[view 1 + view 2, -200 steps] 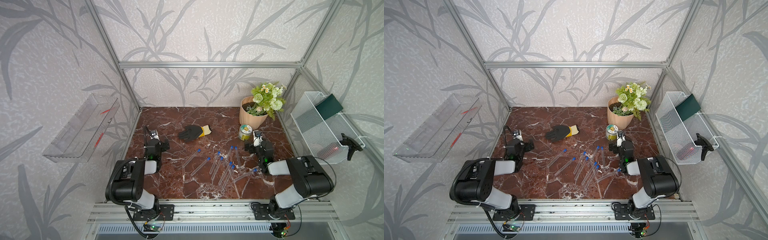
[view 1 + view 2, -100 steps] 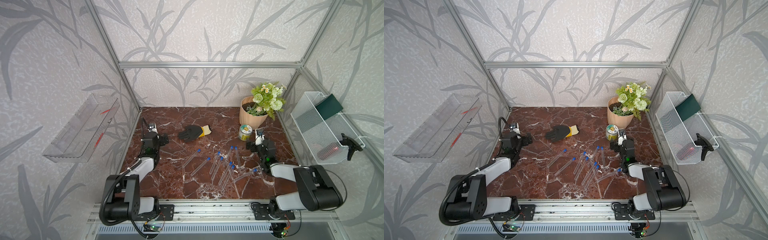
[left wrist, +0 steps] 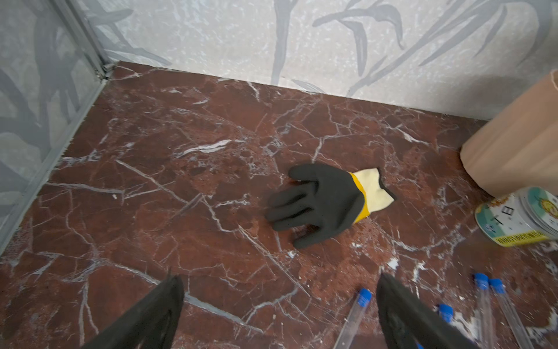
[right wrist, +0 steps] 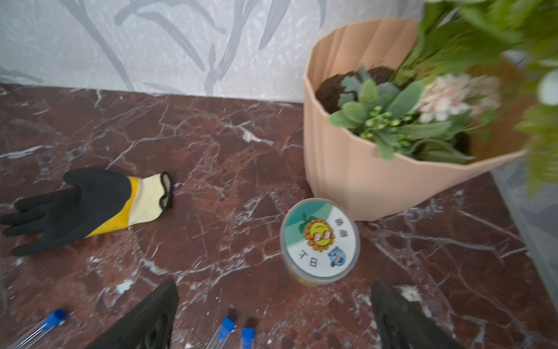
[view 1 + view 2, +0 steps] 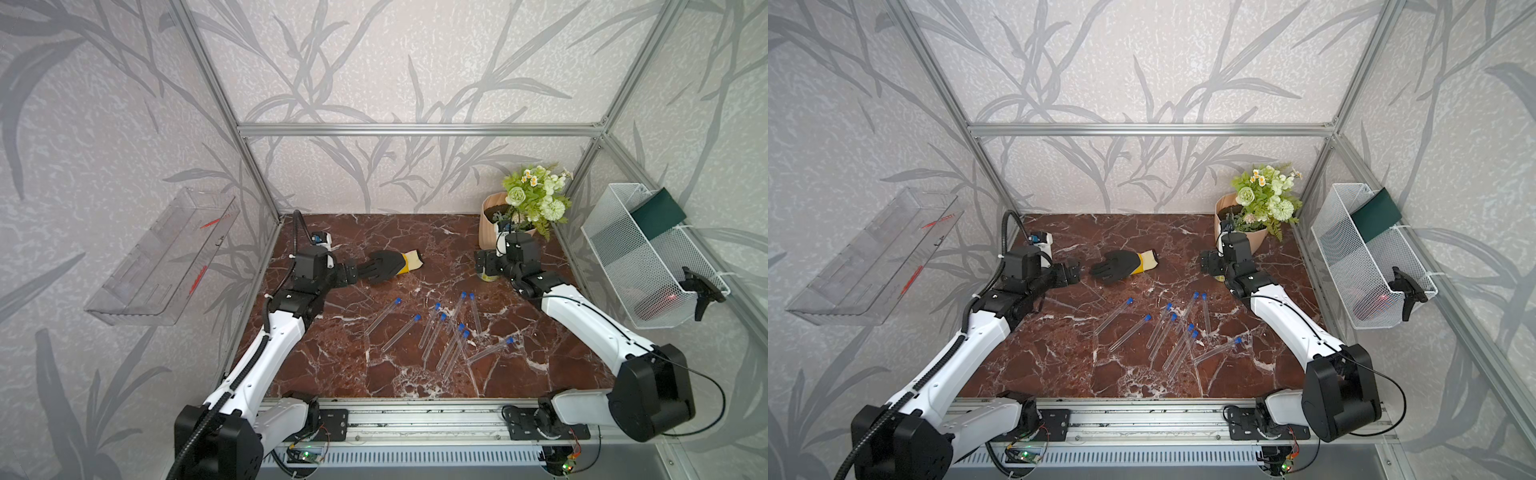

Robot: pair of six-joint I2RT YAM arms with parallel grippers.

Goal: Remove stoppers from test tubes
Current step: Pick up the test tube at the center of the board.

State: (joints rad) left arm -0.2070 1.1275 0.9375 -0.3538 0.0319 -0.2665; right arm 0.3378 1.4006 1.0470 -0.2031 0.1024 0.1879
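I should next move my left gripper to the test tube nearest the glove's fingers and close it on the tube's clear body [image 5: 388,311] [image 3: 351,325] below its blue stopper.
Several clear test tubes [image 5: 432,336] [image 5: 1163,336] lie loose on the marble floor mid-table, each with a blue stopper [image 5: 397,300] [image 5: 1130,300] in its far end. My left gripper [image 5: 352,274] [image 5: 1073,272] hovers open beyond the tubes' left side, next to the glove's fingertips. In the left wrist view the left gripper [image 3: 280,277] is empty, with one stopper [image 3: 363,295] just inside a finger. My right gripper [image 5: 482,264] [image 5: 1206,264] hangs open past the tubes' right side. In the right wrist view the right gripper [image 4: 274,284] holds nothing, and two stoppers [image 4: 227,326] show between its fingers.
A black and yellow glove [image 5: 390,266] lies at the back middle. A beige flowerpot [image 5: 490,224] stands in the back right corner with a small round tin [image 4: 320,241] in front of it. A mesh basket [image 5: 648,257] hangs on the right wall and a clear tray [image 5: 162,257] on the left wall.
Both arms have unfolded from their tucked pose and stretched forward. Each gripper has swung inward toward the middle of the table. The tubes have not moved.
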